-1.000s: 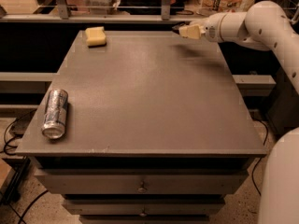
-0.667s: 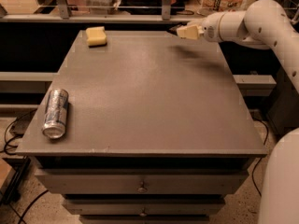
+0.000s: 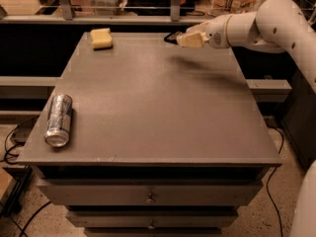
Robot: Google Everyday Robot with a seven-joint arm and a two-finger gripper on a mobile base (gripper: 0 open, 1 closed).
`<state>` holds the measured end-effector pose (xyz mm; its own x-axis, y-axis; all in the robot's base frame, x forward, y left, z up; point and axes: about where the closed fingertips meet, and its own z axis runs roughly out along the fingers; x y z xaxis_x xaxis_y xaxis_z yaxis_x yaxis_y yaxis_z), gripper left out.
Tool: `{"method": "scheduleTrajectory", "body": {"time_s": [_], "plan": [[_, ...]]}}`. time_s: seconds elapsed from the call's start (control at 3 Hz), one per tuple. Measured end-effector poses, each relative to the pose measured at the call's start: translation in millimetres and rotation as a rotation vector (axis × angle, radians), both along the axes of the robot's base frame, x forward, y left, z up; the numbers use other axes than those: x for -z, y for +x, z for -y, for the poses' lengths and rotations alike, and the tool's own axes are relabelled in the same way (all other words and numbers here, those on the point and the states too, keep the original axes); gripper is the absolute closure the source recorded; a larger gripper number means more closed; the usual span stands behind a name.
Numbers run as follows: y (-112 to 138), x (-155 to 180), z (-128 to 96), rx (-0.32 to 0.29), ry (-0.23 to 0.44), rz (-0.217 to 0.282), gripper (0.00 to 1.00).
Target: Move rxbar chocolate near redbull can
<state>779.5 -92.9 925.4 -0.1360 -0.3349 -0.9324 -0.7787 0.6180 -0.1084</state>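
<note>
My gripper is holding the rxbar chocolate. I should let go of it on the table point(image 3: 90, 98), close beside the far end of the redbull can.
The redbull can point(image 3: 59, 119) lies on its side at the front left of the grey table point(image 3: 158, 107), its silver top facing the front edge. My gripper point(image 3: 178, 38) hovers above the table's back edge, right of centre, reaching in from the right on the white arm point(image 3: 266, 26). A small dark flat thing, the rxbar chocolate point(image 3: 171, 37), sticks out to the left between the cream fingers point(image 3: 190, 39) and is held above the surface. The gripper is far from the can, across the table's diagonal.
A yellow sponge block point(image 3: 101, 37) sits at the back left corner. A railing and a glass wall run behind the table. Drawers are below the front edge. Cables lie on the floor at the left.
The gripper with the dark bar has moved a little to the left and slightly forward over the table's back edge. The can and the sponge have not moved.
</note>
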Motion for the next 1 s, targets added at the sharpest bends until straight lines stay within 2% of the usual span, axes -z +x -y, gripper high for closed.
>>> {"method": "scheduleTrajectory", "body": {"time_s": [0.33,0.67,1.0], "plan": [[-70,4,-70,-0.245,-0.001,-0.044,1.00],[-135,6,-128,-0.470,0.006,-0.071,1.00],[-135,6,-128,-0.470,0.006,-0.071,1.00]]}}
